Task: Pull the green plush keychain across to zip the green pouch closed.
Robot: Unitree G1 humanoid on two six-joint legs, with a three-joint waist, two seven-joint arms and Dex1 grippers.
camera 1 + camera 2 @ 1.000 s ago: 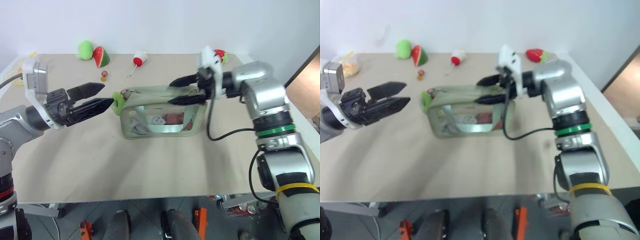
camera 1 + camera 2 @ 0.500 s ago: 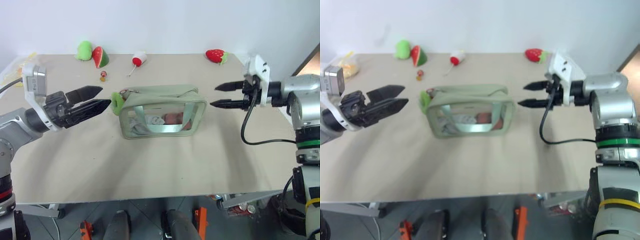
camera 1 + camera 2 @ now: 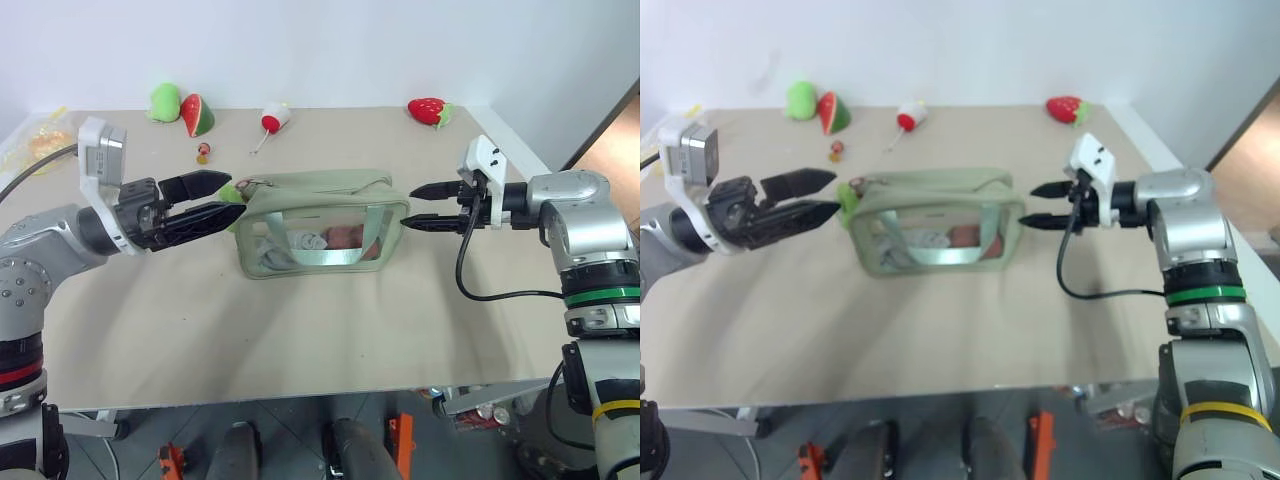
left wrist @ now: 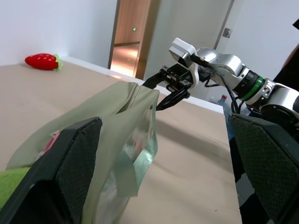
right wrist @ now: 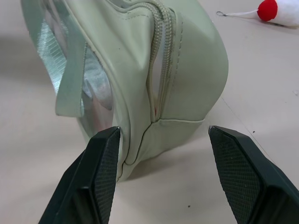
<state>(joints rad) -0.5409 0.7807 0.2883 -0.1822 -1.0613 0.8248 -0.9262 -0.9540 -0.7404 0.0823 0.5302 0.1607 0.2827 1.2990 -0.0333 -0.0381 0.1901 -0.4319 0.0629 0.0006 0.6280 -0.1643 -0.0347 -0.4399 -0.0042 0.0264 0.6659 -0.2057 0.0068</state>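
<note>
My right gripper needs to pinch the pouch's front edge (image 5: 126, 122), as the green pouch's end is loose in that open gripper, before my left gripper pulls the keychain.
The green pouch (image 3: 320, 228) lies mid-table, its clear window facing me. The green plush keychain (image 3: 238, 191) sits at the pouch's left end, partly hidden by my left gripper (image 3: 234, 195). That gripper is open, the keychain just outside its fingers. In the left wrist view the keychain's fuzz (image 4: 8, 187) lies beside one finger, with the pouch (image 4: 112, 116) stretching away. My right gripper (image 3: 409, 206) is open at the pouch's right end. In the right wrist view its fingers (image 5: 100, 177) flank that end (image 5: 187, 79) with small gaps, and the zip (image 5: 161, 42) runs along the top.
Along the far edge lie a green plush blob (image 3: 165, 100), a watermelon slice plush (image 3: 202, 113), a red-and-white toy (image 3: 275, 118) and a strawberry plush (image 3: 428, 110). A small bead charm (image 3: 205, 155) sits near the left arm. A yellow bag (image 3: 40, 145) lies far left.
My right gripper left the pouch's top, swung out to the right, then came down and back to the pouch's right end. My left gripper's tips edged right, over the keychain.
</note>
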